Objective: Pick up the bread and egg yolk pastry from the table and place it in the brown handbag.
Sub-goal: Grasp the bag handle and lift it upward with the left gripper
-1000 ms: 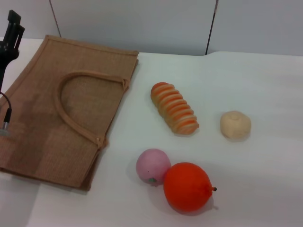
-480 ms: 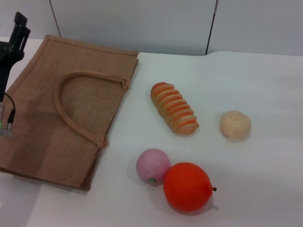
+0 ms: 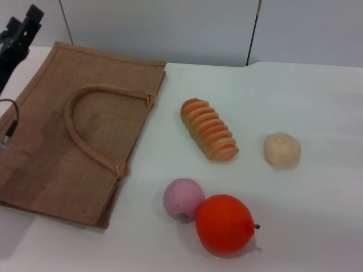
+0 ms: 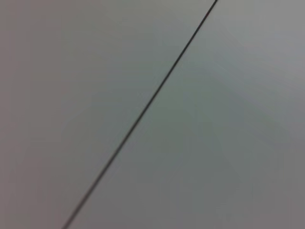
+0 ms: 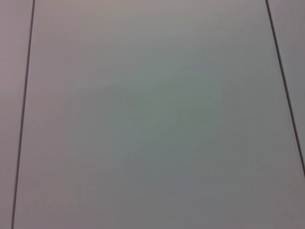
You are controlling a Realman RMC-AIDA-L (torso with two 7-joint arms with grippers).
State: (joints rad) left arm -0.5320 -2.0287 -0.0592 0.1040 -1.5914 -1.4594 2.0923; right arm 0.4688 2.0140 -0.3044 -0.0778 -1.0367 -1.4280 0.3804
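The fingers of my left gripper should close on the curved middle of the brown handbag's loop handle (image 3: 69, 107), because lifting it there opens the bag for the food.
The bread (image 3: 209, 130), a ridged loaf with orange and tan stripes, lies in the middle of the white table. To its right sits the egg yolk pastry (image 3: 282, 149), a small pale round bun. The brown handbag (image 3: 74, 130) lies flat on the left with a loop handle on top. My left gripper (image 3: 22, 25) hangs at the far left edge of the head view, above the bag's far left corner and well away from both foods. The right gripper is out of view. Both wrist views show only grey wall panels.
A pink ball (image 3: 182, 199) and an orange fruit (image 3: 224, 223) touch each other near the front of the table (image 3: 317, 102), below the bread. A cable (image 3: 11, 122) from the left arm hangs over the bag's left side.
The left gripper has shifted slightly right and up at the frame's left edge and tilted. The objects on the table have not moved.
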